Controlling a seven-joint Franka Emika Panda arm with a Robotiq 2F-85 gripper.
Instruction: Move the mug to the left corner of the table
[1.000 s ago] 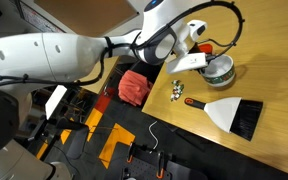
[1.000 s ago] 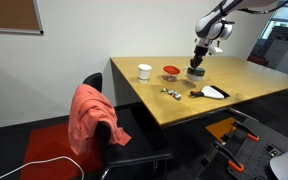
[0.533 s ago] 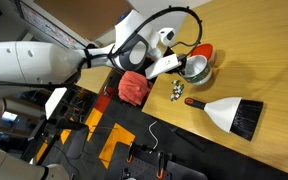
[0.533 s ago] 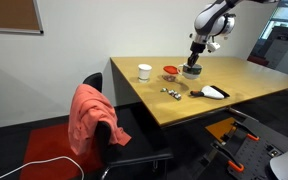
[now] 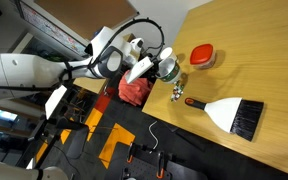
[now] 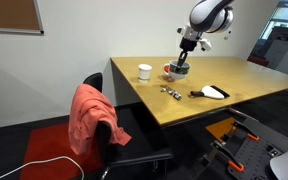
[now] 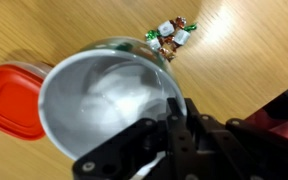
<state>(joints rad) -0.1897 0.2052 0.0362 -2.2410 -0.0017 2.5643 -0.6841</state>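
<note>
The robot's gripper should put the mug down on the table (image 5: 156, 90) (image 7: 222, 88) between the wrapped candies and the red-cloth chair.
The mug (image 7: 104, 100), a wide white vessel with a greyish-green rim, fills the wrist view. My gripper (image 7: 171, 112) is shut on its rim, one finger inside and one outside. In both exterior views the gripper (image 5: 164, 68) (image 6: 181, 62) holds the mug (image 5: 170, 70) (image 6: 178, 70) just above the tan table (image 5: 264, 50) (image 6: 254, 80), close beside the red-lidded container (image 5: 202, 56) (image 6: 169, 70). The mug does not touch the tabletop.
A small white cup (image 6: 144, 71) stands toward the table's corner. Several wrapped candies (image 5: 176, 92) (image 6: 169, 91) (image 7: 170, 32) lie near the edge. A hand brush (image 5: 229, 112) (image 6: 212, 93) lies further along. A chair with a red cloth (image 6: 89, 115) (image 5: 134, 87) stands by the table.
The arm has carried the mug along the table, from beyond the red-lidded container to its other side, toward the small cup and the table's edge. The grip has stayed shut.
</note>
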